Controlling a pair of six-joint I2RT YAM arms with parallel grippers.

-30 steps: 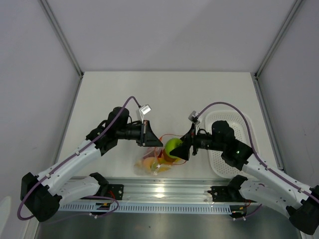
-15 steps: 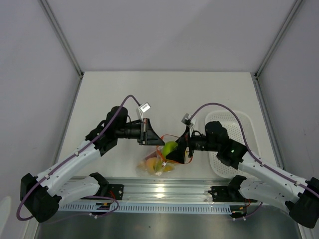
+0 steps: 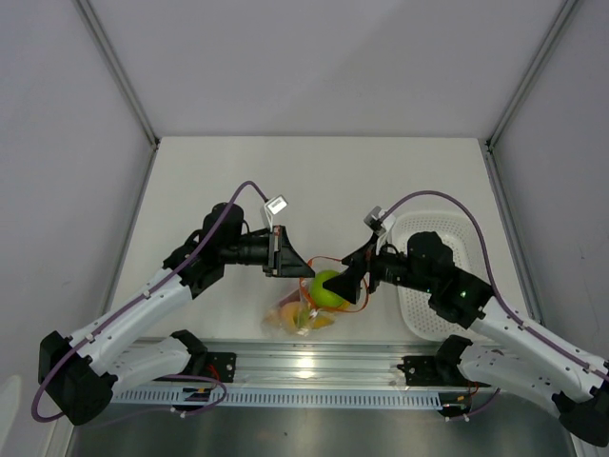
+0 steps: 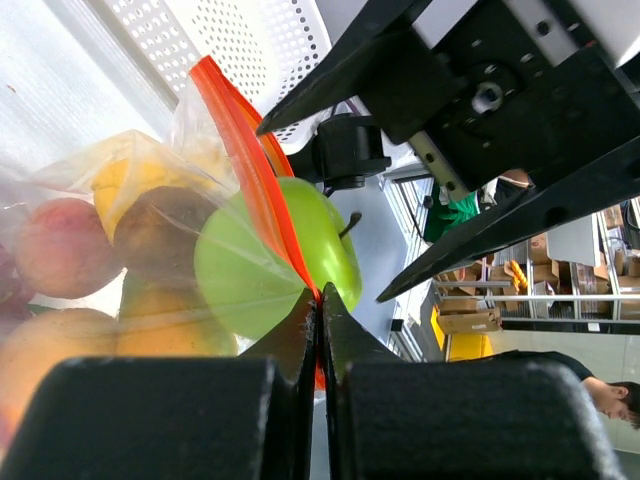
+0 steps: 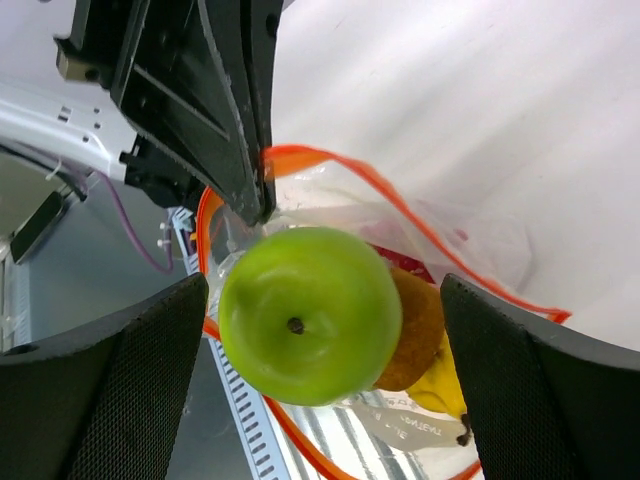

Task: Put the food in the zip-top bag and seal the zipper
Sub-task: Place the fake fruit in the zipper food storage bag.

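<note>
The robot's right gripper will next move to the orange-red zipper's loose end [image 3: 366, 289] [image 5: 558, 314], across the bag's opening from the left gripper, and close there.
The zip-top bag [image 3: 293, 320] hangs at the table's near edge, its mouth held open. My left gripper [image 3: 297, 271] is shut on the orange-red zipper [image 4: 250, 170], pinching the strip between its fingertips [image 4: 320, 295]. The green round fruit [image 3: 329, 287] sits in the bag's mouth [image 5: 310, 315] on top of the other food. My right gripper [image 3: 350, 286] is open, its jaws standing wide on either side of the green fruit without touching it. Inside the bag are an orange-brown fruit [image 5: 418, 330], a yellow one [image 5: 447, 385] and red pieces [image 5: 405, 262].
A white perforated tray [image 3: 433, 238] lies right of the bag, under my right arm. A metal rail [image 3: 304, 367] runs along the near table edge just below the bag. Grey walls enclose the table on the left, right and back.
My right gripper pushed left with the green fruit in the bag's mouth, then opened and drew back to the right. The fruit stays in the mouth. My left gripper has held still.
</note>
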